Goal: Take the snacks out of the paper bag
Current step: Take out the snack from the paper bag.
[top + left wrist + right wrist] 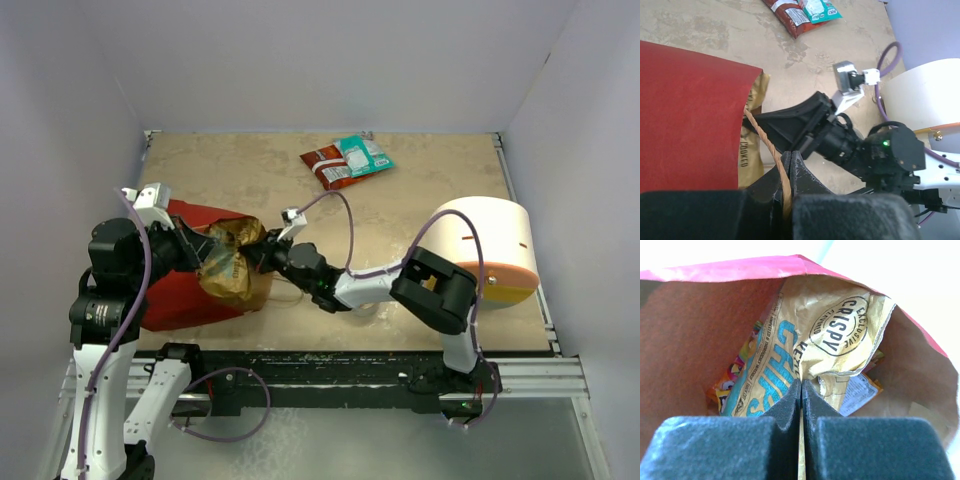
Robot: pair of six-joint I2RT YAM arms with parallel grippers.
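My right fingers pinch only the chips packet's thin crease, so next I open and take a thicker fold [822,384] near its edge before pulling.
The red paper bag [185,290] lies on its side at the left, mouth facing right. My left gripper [790,160] is shut on its thin loop handle [765,140] at the mouth. My right gripper [801,387] is at the bag's mouth, shut on the golden-tan chips packet with teal marks [805,345], which sticks partly out of the bag [232,262]. Behind it inside the bag lie a colourful red-yellow packet [732,377] and an orange-edged one [860,390]. A red-brown packet [325,165] and a teal packet [362,155] lie on the table at the back.
A cream-white cylinder with an orange base [492,250] lies at the right, close to my right arm's elbow. White walls enclose the table on three sides.
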